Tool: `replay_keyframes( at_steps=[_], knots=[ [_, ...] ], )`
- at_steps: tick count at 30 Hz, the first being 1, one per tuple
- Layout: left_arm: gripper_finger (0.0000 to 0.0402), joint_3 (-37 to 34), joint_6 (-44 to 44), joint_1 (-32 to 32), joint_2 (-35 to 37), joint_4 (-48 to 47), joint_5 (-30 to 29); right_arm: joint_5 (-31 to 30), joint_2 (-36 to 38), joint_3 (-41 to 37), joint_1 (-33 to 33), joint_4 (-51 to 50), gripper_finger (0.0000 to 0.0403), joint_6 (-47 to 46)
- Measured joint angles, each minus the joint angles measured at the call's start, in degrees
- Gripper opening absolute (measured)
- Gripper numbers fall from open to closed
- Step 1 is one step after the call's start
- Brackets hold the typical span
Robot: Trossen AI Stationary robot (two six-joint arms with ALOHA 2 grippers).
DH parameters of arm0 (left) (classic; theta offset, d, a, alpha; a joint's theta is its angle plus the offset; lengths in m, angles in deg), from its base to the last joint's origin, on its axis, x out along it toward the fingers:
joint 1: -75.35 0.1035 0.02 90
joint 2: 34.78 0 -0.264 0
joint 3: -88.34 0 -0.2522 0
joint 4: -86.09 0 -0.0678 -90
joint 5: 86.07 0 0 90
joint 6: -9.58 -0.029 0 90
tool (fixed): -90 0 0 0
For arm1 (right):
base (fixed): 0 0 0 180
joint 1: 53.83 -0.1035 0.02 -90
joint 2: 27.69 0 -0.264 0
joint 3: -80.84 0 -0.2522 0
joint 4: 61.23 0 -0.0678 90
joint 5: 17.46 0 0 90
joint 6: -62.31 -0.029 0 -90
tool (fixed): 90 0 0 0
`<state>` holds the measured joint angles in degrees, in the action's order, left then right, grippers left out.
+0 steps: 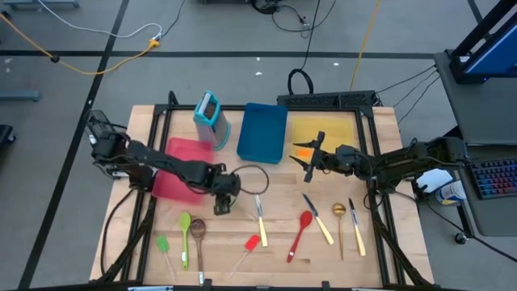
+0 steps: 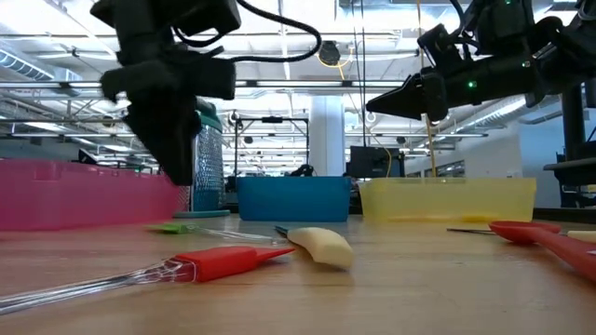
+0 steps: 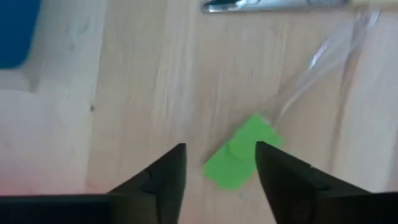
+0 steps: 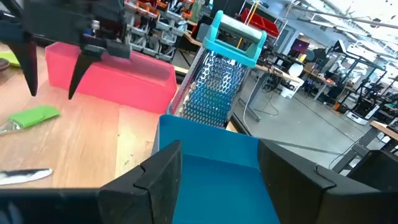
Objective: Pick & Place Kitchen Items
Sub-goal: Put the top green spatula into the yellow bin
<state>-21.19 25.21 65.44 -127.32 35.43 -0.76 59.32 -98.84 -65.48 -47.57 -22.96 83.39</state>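
Next, my left gripper pinches its green head point(image 3: 240, 154) and passes the clear handle to my right gripper, because the green mini spatula lies far from my right gripper.
A green mini spatula point(image 3: 239, 155) with a clear handle lies flat on the wooden table; it also shows in the right wrist view point(image 4: 34, 115). My left gripper point(image 3: 221, 149) hangs open just above its green head, fingers pointing down and clear of it, near the table's middle point(image 1: 222, 204). My right gripper point(image 4: 217, 155) is open and level in the air at the yellow tray's near edge point(image 1: 311, 158). Several other utensils lie along the near side: a green spoon point(image 1: 185, 225), a wooden spoon point(image 1: 198, 233), a red spatula point(image 1: 251, 242), a red spoon point(image 1: 302, 229), a gold spoon point(image 1: 339, 220) and cream-handled knives point(image 1: 260, 212).
A red tray point(image 1: 182, 166), a blue tray point(image 1: 262, 132) and a yellow tray point(image 1: 331, 129) stand along the far side, with a small orange item point(image 1: 303, 152) in the yellow one. A teal upright box grater point(image 1: 210, 117) stands by the red tray. Bare wood lies between the trays and the utensils.
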Motion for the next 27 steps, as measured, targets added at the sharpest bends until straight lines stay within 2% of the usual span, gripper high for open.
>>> replay_keyframes(
  at_steps=[7, 11, 14, 18, 22, 27],
  knots=[
    [0.0259, 0.0, -6.7, -3.8, -5.9, -0.2, -1.4, 0.0, 0.0, 0.0, 0.0, -0.2, 0.0201, -0.3],
    [0.0262, 0.3, -9.5, -4.1, -8.7, 0.1, -3.4, 0.0, 0.0, 0.0, 0.0, -0.3, 0.0201, -0.3],
    [0.0251, 0.3, -10.1, -3.5, -9.9, 0.0, -2.4, 0.0, 0.0, 0.0, 0.0, -0.3, 0.0201, -0.3],
    [0.0210, 0.2, -11.1, -2.7, -10.0, 0.8, 1.5, 0.0, 0.0, 0.0, 0.0, -0.6, 0.0201, -0.4],
    [0.0140, 0.2, -10.9, -1.2, -10.0, 1.4, 5.4, 0.0, 0.0, 0.0, 0.0, -0.8, 0.0201, -0.5],
    [0.0053, 0.1, -9.2, 0.4, -10.1, 2.1, 6.1, 0.0, 0.0, 0.0, 0.0, -0.9, 0.0201, -0.8]
  ],
)
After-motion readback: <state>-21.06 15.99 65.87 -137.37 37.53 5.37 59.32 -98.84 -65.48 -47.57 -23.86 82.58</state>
